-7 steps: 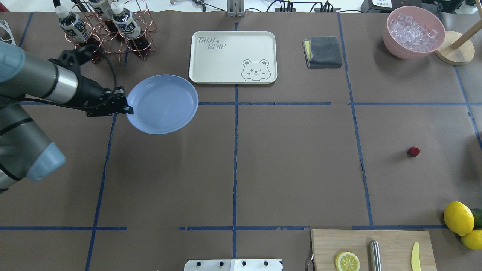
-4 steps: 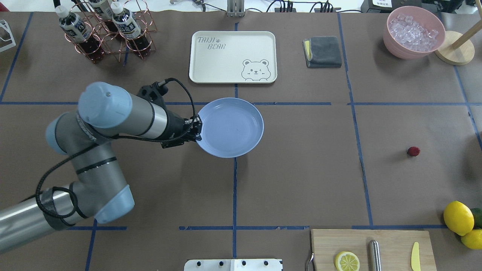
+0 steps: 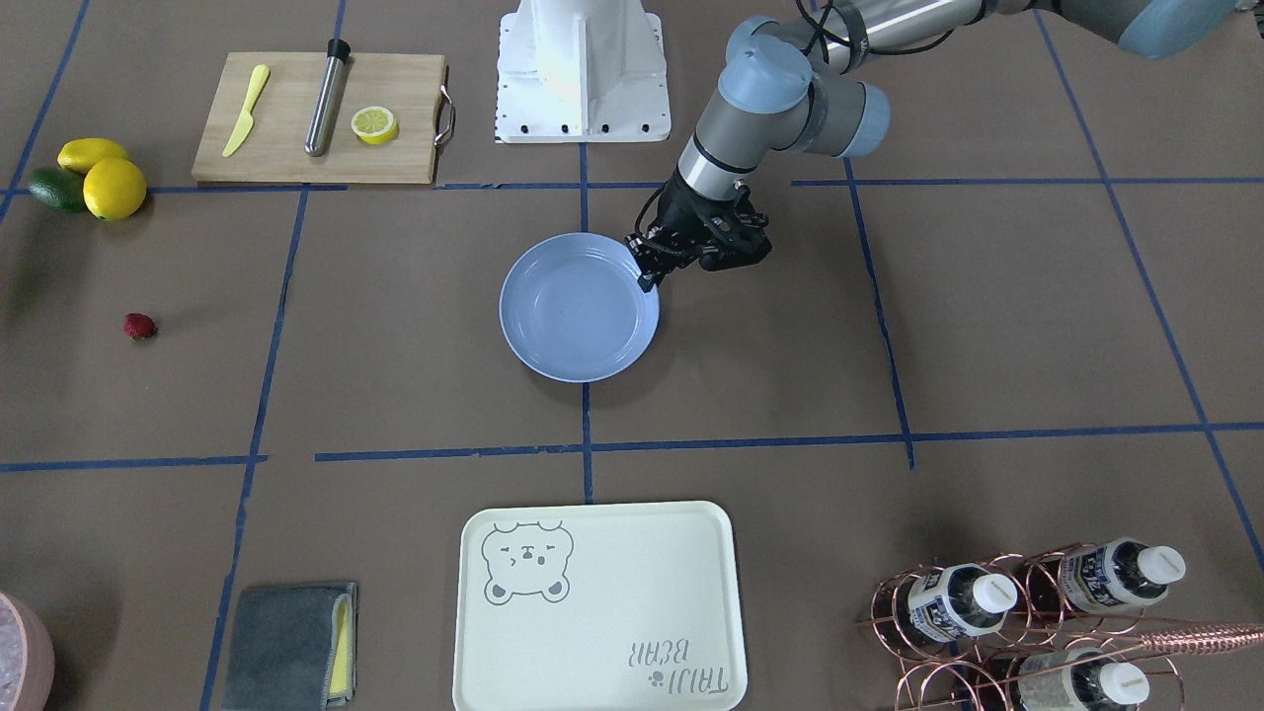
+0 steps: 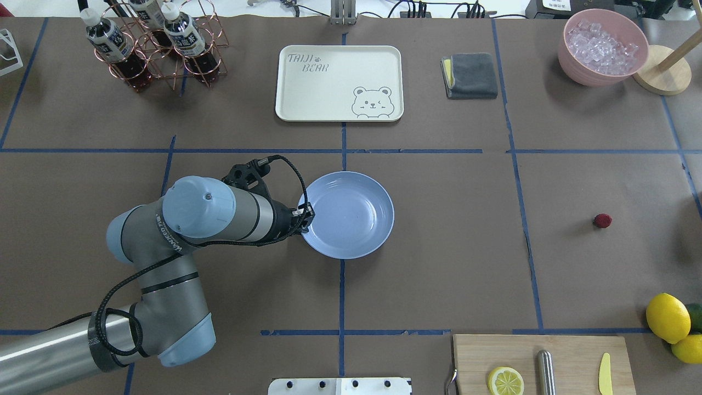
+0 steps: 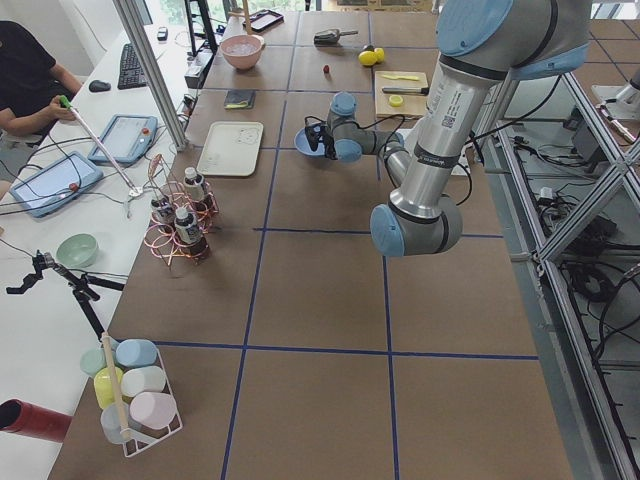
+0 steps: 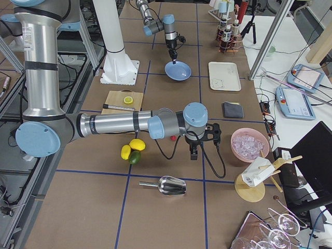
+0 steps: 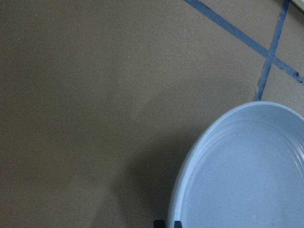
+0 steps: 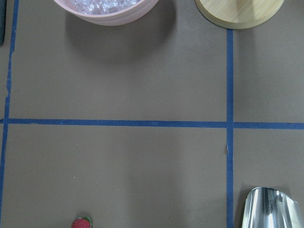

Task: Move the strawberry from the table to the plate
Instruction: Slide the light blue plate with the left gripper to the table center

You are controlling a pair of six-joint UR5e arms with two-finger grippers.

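The strawberry has a red body [image 3: 138, 324] [image 8: 80, 223] next to its green leaves. Next, my right gripper closes on it there.
The strawberry [image 4: 602, 220] is a tiny dark red berry lying alone on the brown-paper table [image 4: 439, 247] at the right. It also shows as the strawberry [image 3: 139, 326] and, at the bottom edge of the right wrist view, the strawberry [image 8: 81, 223]. The light blue plate [image 4: 351, 214] is near the table's middle and holds nothing. My left gripper [image 4: 307, 215] is shut on the plate's left rim. The plate [image 7: 247, 175] casts a shadow on the paper. My right gripper [image 6: 193, 150] hangs open over the table close to the strawberry.
A cream bear tray [image 4: 339, 82], bottle rack [image 4: 159, 44], grey cloth [image 4: 470, 75] and pink bowl of ice [image 4: 602, 46] line the far side. A cutting board [image 4: 471, 356] and lemons [image 4: 667, 317] sit near right. A metal scoop [image 8: 270, 209] lies beside the right arm.
My left arm has carried the plate from the far left to the table's middle and closer to the robot. The strawberry has not moved.
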